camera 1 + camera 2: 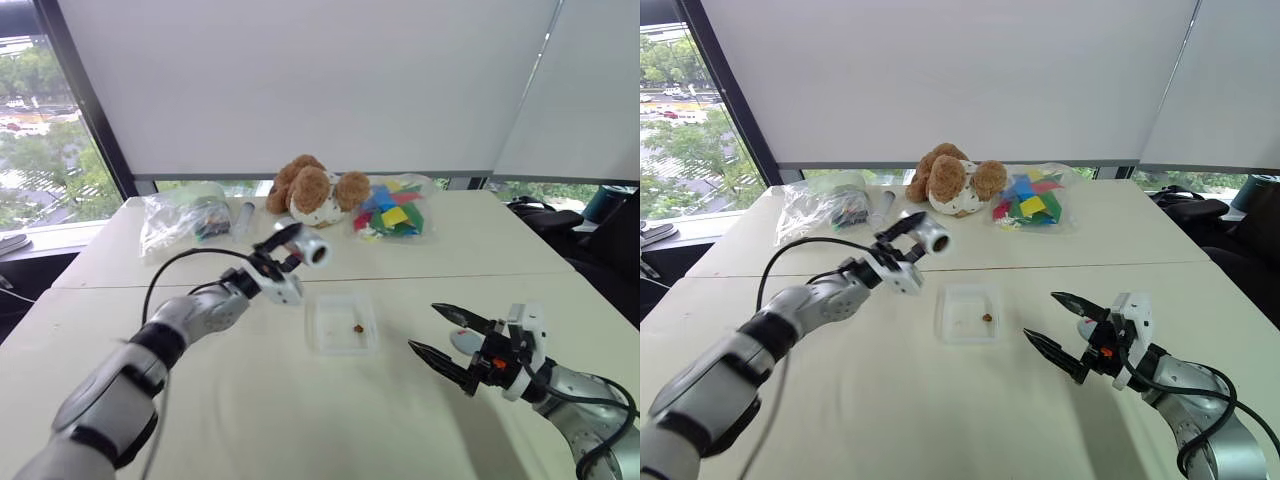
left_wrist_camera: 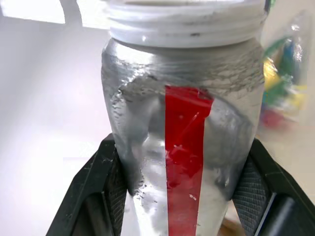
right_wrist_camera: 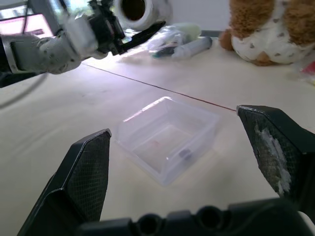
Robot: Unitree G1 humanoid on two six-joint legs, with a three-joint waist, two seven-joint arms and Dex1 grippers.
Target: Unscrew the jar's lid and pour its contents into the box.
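Note:
The robot's left gripper should put the jar down on the near tabletop [image 1: 147, 345] in front of the crumpled clear bag.
My left gripper [image 1: 290, 250] is shut on the silver-grey jar [image 1: 313, 250], which has a red stripe [image 2: 184, 147]. It holds the jar lying on its side above the table, just behind the box's far left corner. The jar's open mouth [image 3: 134, 9] has no lid on it and faces the box side. The clear shallow box [image 1: 313, 335] sits mid-table with a tiny brown bit of the contents [image 1: 357, 327] inside. To the box's right, my right gripper [image 1: 424, 328] hovers open and empty, pointing at the box. A pale grey flat shape [image 1: 463, 341] behind its fingers may be the lid.
A brown teddy bear [image 1: 312, 190] sits at the table's far edge, with a clear bag of coloured pieces [image 1: 395, 212] to its right. A crumpled clear bag [image 1: 180, 220] and a grey tube [image 1: 245, 215] lie to its left. A black cable [image 1: 170, 270] loops over my left arm.

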